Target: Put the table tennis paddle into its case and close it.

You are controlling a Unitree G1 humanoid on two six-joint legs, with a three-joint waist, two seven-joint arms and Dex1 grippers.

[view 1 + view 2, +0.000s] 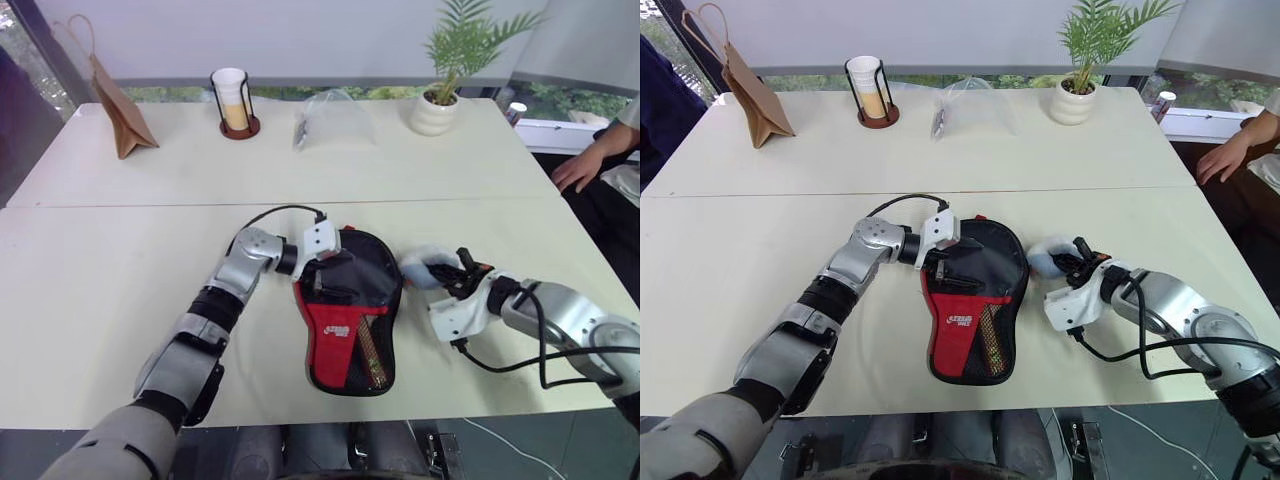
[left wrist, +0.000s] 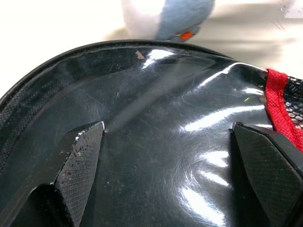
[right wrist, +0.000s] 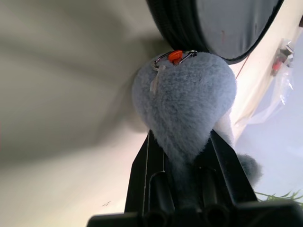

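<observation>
My right gripper has a place ahead for the plush charm, on the bare table point(image 1: 446, 346) beside the case's mesh. I will let go of the charm there.
The case point(image 1: 348, 315) lies flat in the middle of the table point(image 1: 100, 260), black with a red panel and mesh, its round end away from me. My left gripper point(image 1: 325, 280) rests open on the round end's left side, fingers point(image 2: 80, 156) spread over the glossy clear pocket point(image 2: 161, 113). A fluffy grey-blue plush charm point(image 1: 425, 265) with an orange clip point(image 3: 175, 56) is held beside the case's right rim, not fastened to it. My right gripper point(image 3: 182, 156) is shut on this charm. A light wooden strip point(image 1: 372, 350) shows through the mesh; the paddle's face is hidden.
Along the far side of the table stand a brown paper bag point(image 1: 120, 110), a cup in a wire holder point(image 1: 232, 100), a clear plastic bag point(image 1: 335, 118) and a potted plant point(image 1: 440, 100). A person's hand point(image 1: 580, 165) rests at the right edge.
</observation>
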